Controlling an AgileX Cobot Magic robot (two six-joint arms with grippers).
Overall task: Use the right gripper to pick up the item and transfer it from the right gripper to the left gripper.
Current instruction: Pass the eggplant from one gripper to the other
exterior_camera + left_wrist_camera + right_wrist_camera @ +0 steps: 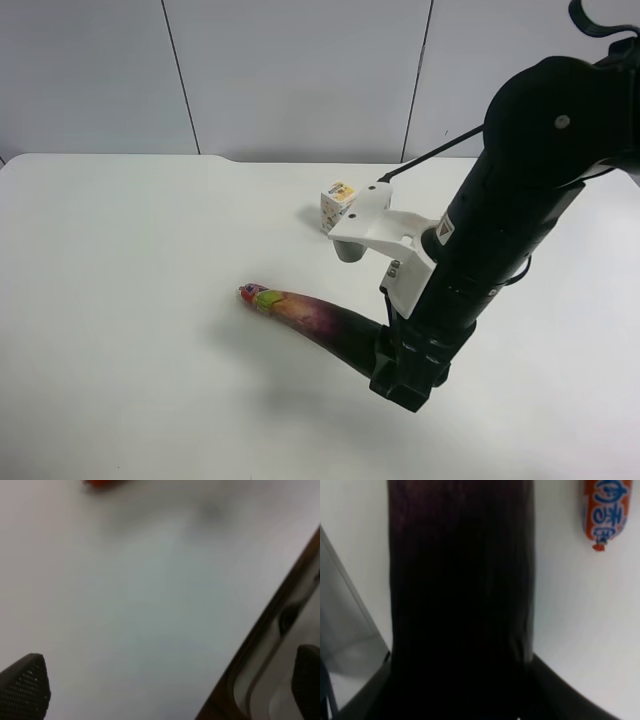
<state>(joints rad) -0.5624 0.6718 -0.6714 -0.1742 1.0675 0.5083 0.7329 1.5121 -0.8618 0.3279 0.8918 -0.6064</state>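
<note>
The robot's left gripper will close on the stem end point(268, 300) of the dark purple eggplant, because the right gripper holds the eggplant's thick end.
The dark purple eggplant point(318, 322) is held above the white table point(130, 300), its yellow-green stem tip pointing to the exterior high view's left. My right gripper point(405, 375), on the black arm with white brackets, is over the eggplant's thick end and shut on it. In the right wrist view the eggplant point(460, 595) fills the space between the jaws. My left gripper point(165, 685) is open and empty above bare table near the table's edge. Its arm is out of the exterior high view.
A small white-yellow carton point(338, 203) stands behind the right arm. A red printed sausage stick point(606, 510) lies on the table beyond the eggplant. A red blur point(100, 482) shows in the left wrist view. A dark table edge point(260, 645) runs there too.
</note>
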